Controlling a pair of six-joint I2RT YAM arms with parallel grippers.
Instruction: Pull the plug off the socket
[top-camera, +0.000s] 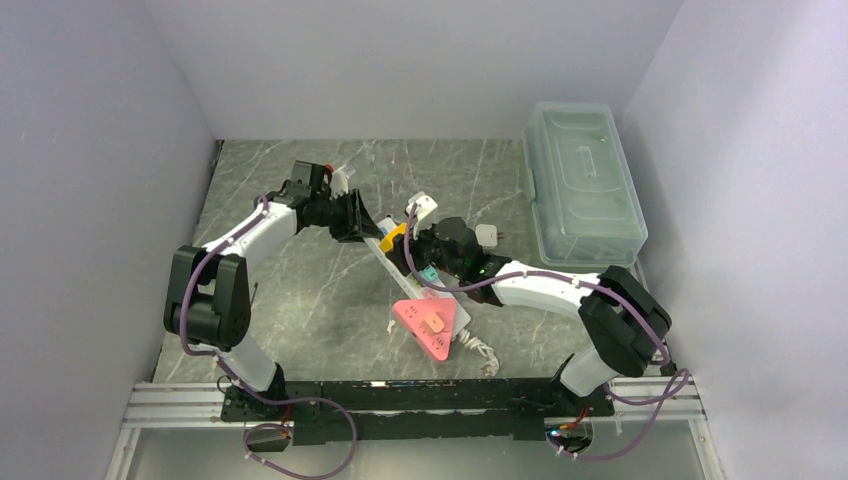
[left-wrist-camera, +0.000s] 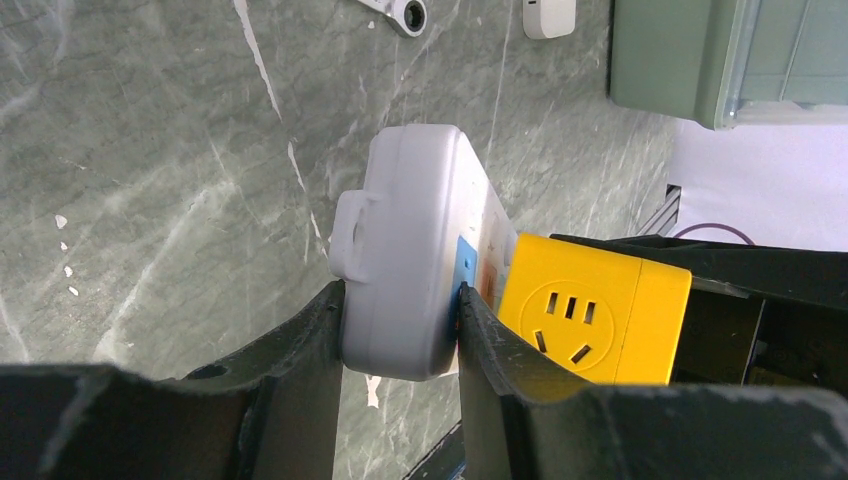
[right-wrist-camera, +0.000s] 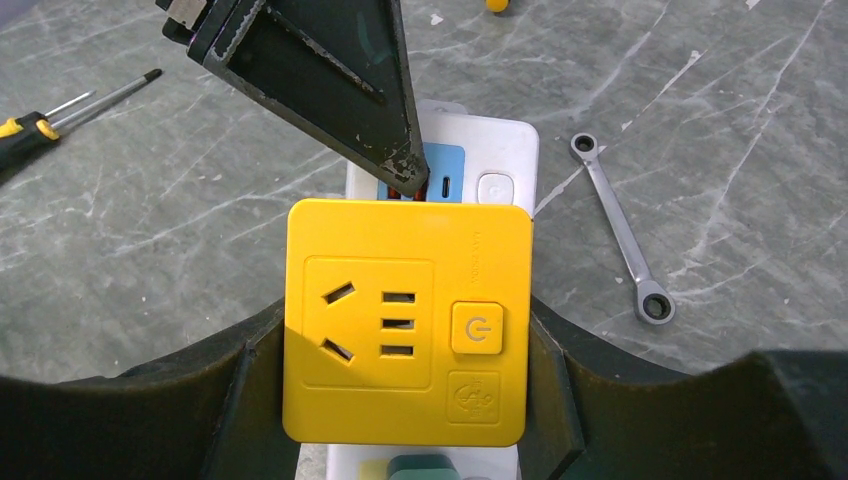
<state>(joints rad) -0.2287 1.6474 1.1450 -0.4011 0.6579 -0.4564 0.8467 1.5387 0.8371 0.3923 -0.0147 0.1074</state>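
I will set the yellow plug down with my right gripper on the marble (top-camera: 451, 242) (right-wrist-camera: 722, 348) between the ratchet wrench and the small white adapter.
The socket is a long white power strip (top-camera: 400, 272) lying diagonally mid-table, with a separate pink triangular socket block on its near end. A yellow cube plug (top-camera: 393, 237) sits against its face near the far end. My left gripper (top-camera: 362, 226) is shut on the strip's far end (left-wrist-camera: 410, 250), one finger on each side (left-wrist-camera: 400, 300). My right gripper (top-camera: 415, 250) is shut on the yellow plug (right-wrist-camera: 400, 320), one finger on each side (right-wrist-camera: 405, 340). The strip's blue face and button (right-wrist-camera: 495, 185) show just beyond the plug. The plug's prongs are hidden.
A clear lidded plastic bin (top-camera: 582, 185) stands at the back right. A small white adapter (top-camera: 487, 236) lies by the right arm. A ratchet wrench (right-wrist-camera: 625, 235) and a screwdriver (right-wrist-camera: 60, 110) lie on the marble table. The strip's white cord (top-camera: 478, 350) trails near the front.
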